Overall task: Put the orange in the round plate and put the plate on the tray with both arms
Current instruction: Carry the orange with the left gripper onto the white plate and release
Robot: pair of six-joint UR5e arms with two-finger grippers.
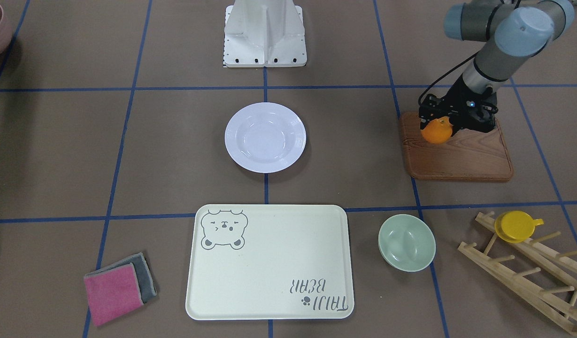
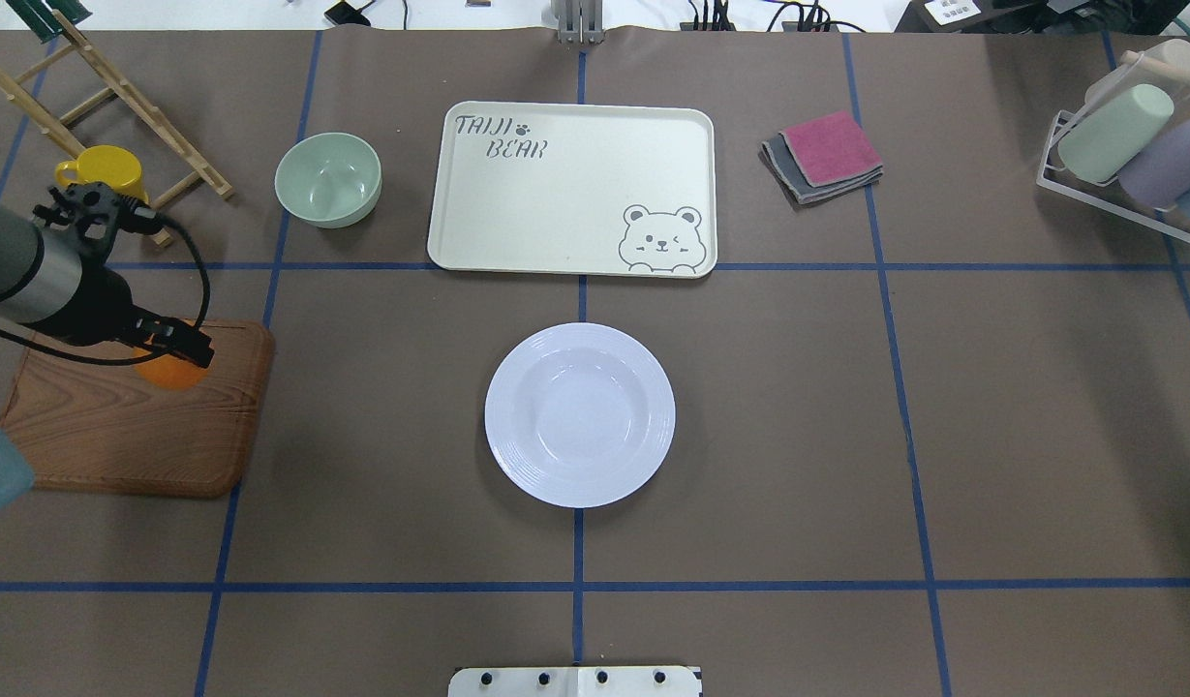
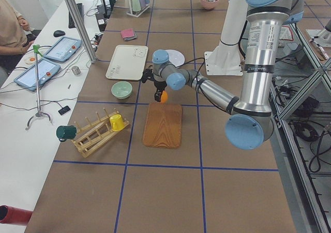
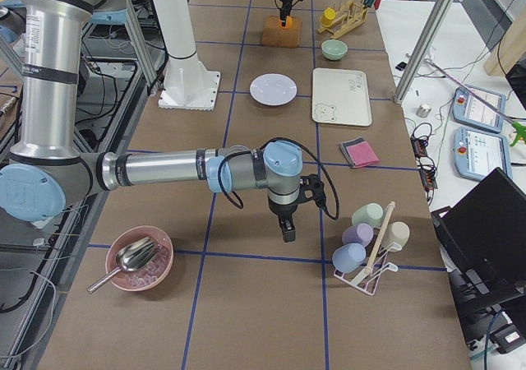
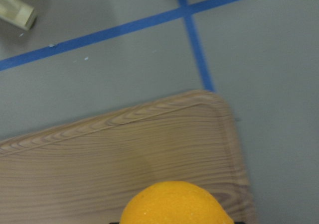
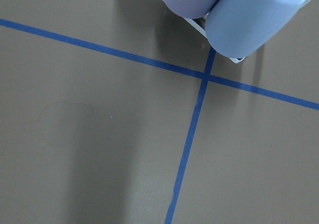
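I need to use my left gripper to set the orange down and let it go in the hollow middle of the white round plate point(image 1: 259, 141).
My left gripper point(image 1: 439, 123) is shut on the orange point(image 1: 436, 131) and holds it just above the far end of the wooden board point(image 1: 457, 157). The orange point(image 5: 174, 204) fills the bottom of the left wrist view, with the board under it. The white round plate point(image 2: 580, 414) lies empty at the table's middle. Beyond it lies the cream bear tray point(image 2: 570, 189), with nothing on it. My right gripper point(image 4: 288, 232) hangs over bare table near a rack of cups, far from the plate. I cannot tell whether it is open or shut.
A pale-green bowl point(image 1: 406, 242) sits beside the tray. A yellow cup point(image 1: 516, 226) hangs on a wooden rack point(image 1: 527, 272). Folded cloths point(image 2: 822, 155) lie past the tray's other side. The cup rack point(image 2: 1127, 145) stands at the far right, and a pink bowl point(image 4: 140, 259) near the right arm.
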